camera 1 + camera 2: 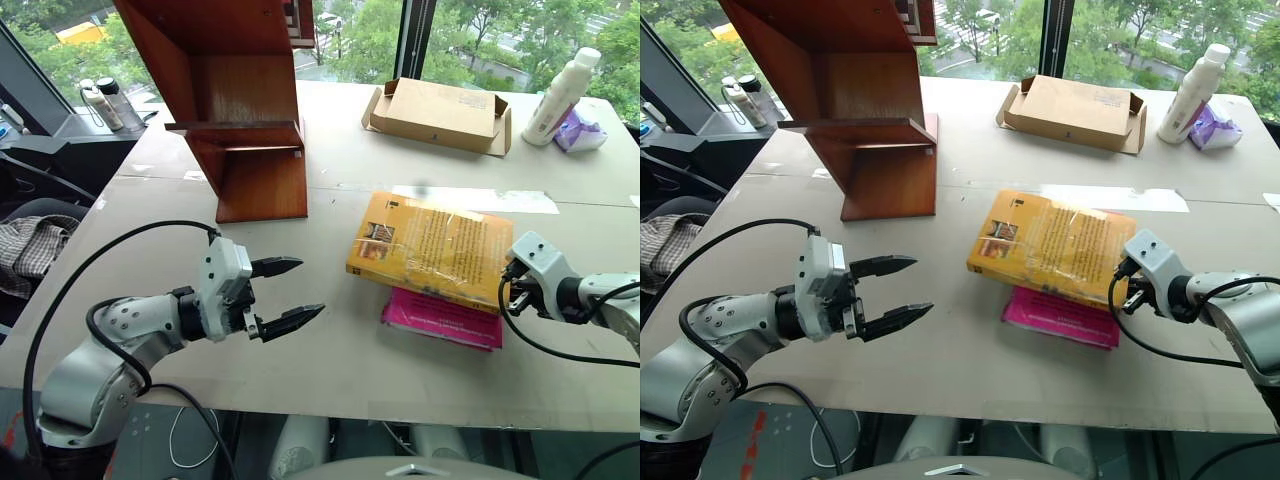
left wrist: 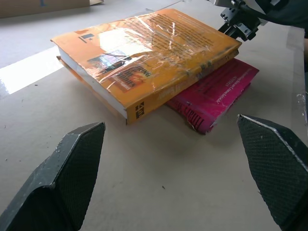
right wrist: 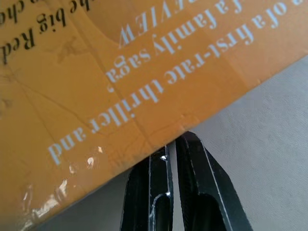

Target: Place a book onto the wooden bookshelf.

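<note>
My left gripper is to close on the spine (image 1: 383, 279) (image 2: 162, 98) of the yellow-orange book, near the end of the spine that has the dark logo.
The yellow-orange book (image 1: 430, 248) lies flat on the table, on top of a thinner pink book (image 1: 445, 320). The wooden bookshelf (image 1: 240, 100) stands at the back left of the table, reddish-brown with a horizontal board. My left gripper (image 1: 311, 288) hovers open, left of the books and pointing toward them, with nothing between its fingers (image 2: 72, 178). My right gripper (image 3: 173, 142) is shut, its tips against the yellow book's right edge (image 3: 144, 96). It grips nothing. The left wrist view has the right gripper (image 2: 238, 21) at the book's far corner.
An open cardboard box (image 1: 440, 112) lies at the back of the table. A white bottle (image 1: 562, 95) and a purple packet (image 1: 580, 130) stand at the back right. Small bottles (image 1: 105, 100) are behind the shelf on the left. A pale tape strip (image 1: 480, 198) runs behind the books.
</note>
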Robot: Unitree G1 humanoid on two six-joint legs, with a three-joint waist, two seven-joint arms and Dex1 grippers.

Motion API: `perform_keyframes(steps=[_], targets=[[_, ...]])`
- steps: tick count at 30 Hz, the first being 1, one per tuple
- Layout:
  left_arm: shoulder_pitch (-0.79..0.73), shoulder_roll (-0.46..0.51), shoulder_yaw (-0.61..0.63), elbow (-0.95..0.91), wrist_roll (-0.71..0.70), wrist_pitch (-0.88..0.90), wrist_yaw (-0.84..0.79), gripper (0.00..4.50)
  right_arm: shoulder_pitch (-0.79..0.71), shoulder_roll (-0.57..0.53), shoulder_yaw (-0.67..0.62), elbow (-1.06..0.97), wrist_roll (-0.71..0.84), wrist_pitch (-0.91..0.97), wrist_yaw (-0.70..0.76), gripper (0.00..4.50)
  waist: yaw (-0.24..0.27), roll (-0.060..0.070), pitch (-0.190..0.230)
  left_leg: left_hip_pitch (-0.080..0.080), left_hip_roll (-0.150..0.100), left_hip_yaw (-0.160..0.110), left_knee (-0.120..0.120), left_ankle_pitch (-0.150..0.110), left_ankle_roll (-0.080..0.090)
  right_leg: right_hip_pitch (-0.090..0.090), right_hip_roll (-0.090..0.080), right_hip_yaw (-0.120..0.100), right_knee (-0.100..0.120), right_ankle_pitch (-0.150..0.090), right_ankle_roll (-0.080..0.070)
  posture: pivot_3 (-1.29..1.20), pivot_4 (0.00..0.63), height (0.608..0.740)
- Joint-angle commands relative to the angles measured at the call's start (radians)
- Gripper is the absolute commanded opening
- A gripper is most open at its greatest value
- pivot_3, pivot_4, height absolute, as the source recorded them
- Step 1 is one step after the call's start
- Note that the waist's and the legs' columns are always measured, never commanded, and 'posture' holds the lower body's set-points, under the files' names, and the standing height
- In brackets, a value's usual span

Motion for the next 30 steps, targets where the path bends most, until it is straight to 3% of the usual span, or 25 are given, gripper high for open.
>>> perform_keyframes(steps=[1,16,23,25,27,30], targets=[[-0.011,-0.005,0.0,-0.031,-0.01,-0.016,0.008,4.5,-0.007,0.035,0.008,-0.071,0.01,0.023,-0.036,0.12,0.0,0.0,0.0,0.0,0.0,0.0,0.0,0.0,0.0,0.0,0.0,0.0,0.0,0.0,0.0,0.0,0.15,0.74],[-0.016,-0.003,0.005,-0.029,-0.014,-0.008,0.024,4.5,-0.111,0.189,0.18,-0.101,-0.029,0.026,-0.123,0.12,-0.028,-0.002,-0.001,0.001,0.001,0.0,0.0,0.0,0.0,0.0,0.001,0.001,0.002,0.0,0.0,0.0,0.15,0.74],[0.006,-0.005,0.031,-0.037,-0.027,0.01,0.05,4.5,-0.143,0.208,0.191,-0.078,-0.049,-0.051,-0.106,0.12,-0.023,-0.002,-0.001,0.001,0.001,0.0,0.0,0.0,0.0,0.0,0.001,0.001,0.002,0.0,0.0,0.0,0.15,0.74],[0.025,-0.011,0.05,-0.035,-0.038,0.015,0.062,4.5,-0.108,0.176,0.168,-0.094,-0.054,-0.086,-0.089,0.12,-0.02,-0.002,-0.001,0.0,0.0,0.0,0.0,0.0,0.0,0.0,0.001,0.0,0.002,0.0,0.0,0.0,0.15,0.74],[0.052,-0.019,0.08,-0.012,-0.05,0.018,0.07,4.5,-0.004,0.11,0.063,-0.127,-0.036,-0.173,-0.027,0.12,-0.012,-0.002,-0.001,0.0,0.0,-0.001,0.0,0.0,0.0,0.0,-0.001,-0.001,0.001,0.0,0.0,0.0,0.15,0.74],[0.075,-0.034,0.116,0.043,-0.065,0.025,0.082,4.5,0.224,0.038,-0.163,-0.186,0.019,-0.292,0.102,1.04,0.01,-0.001,-0.001,-0.002,-0.001,-0.001,0.0,0.0,0.0,0.0,-0.003,-0.002,0.0,0.0,0.001,0.0,0.15,0.74]])
